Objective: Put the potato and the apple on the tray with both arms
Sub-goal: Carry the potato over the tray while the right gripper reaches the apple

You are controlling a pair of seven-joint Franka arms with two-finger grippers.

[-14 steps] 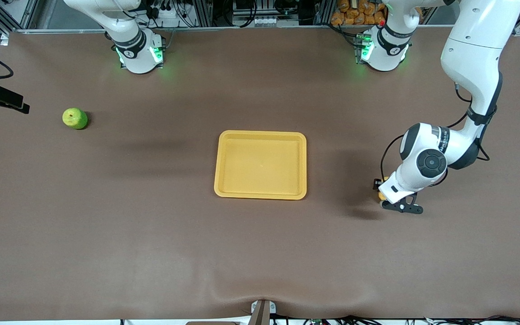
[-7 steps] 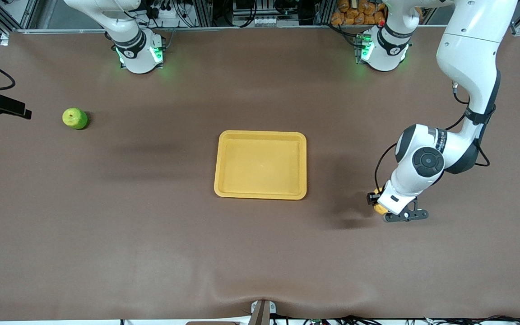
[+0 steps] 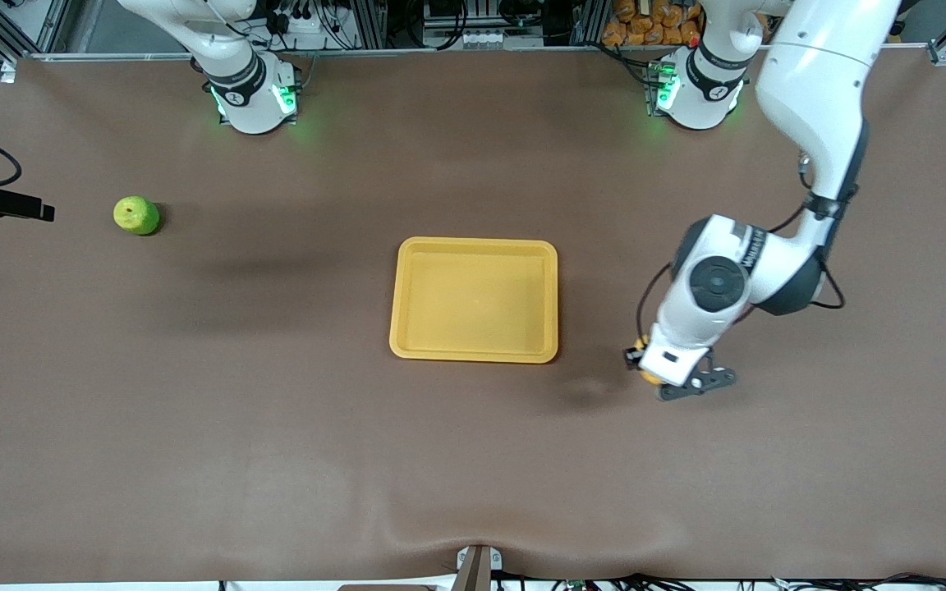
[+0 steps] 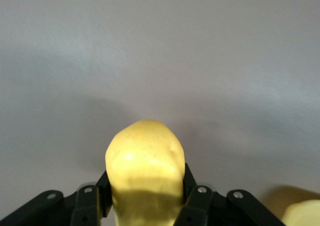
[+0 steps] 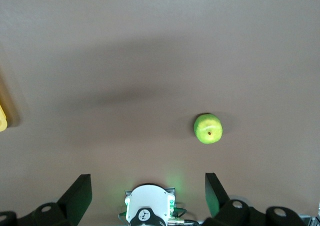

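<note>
The robot's left gripper should set the potato, now held above the table beside the tray, down inside the tray (image 3: 539, 295), against the short rim nearest that left gripper.
My left gripper (image 3: 647, 371) is shut on the potato (image 3: 644, 376), a yellow-orange lump, and holds it above the table beside the tray (image 3: 473, 243), toward the left arm's end. In the left wrist view the potato (image 4: 145, 166) sits between both fingers (image 4: 197, 201) of the left gripper (image 4: 145, 188). The apple (image 3: 136, 215), round and green, lies on the table toward the right arm's end. My right gripper (image 3: 9, 203) hovers at the table's edge beside the apple. In the right wrist view the right gripper (image 5: 148, 188) is open and empty, with the apple (image 5: 208, 128) below it.
The brown table (image 3: 276, 427) carries only the tray and the apple. The arms' bases (image 3: 253, 94) stand at the edge farthest from the front camera. A tray corner (image 5: 2, 118) shows in the right wrist view.
My left gripper has carried the potato toward the tray and a little higher. The right gripper has drifted slightly outward at the table's edge. The apple and tray have not moved.
</note>
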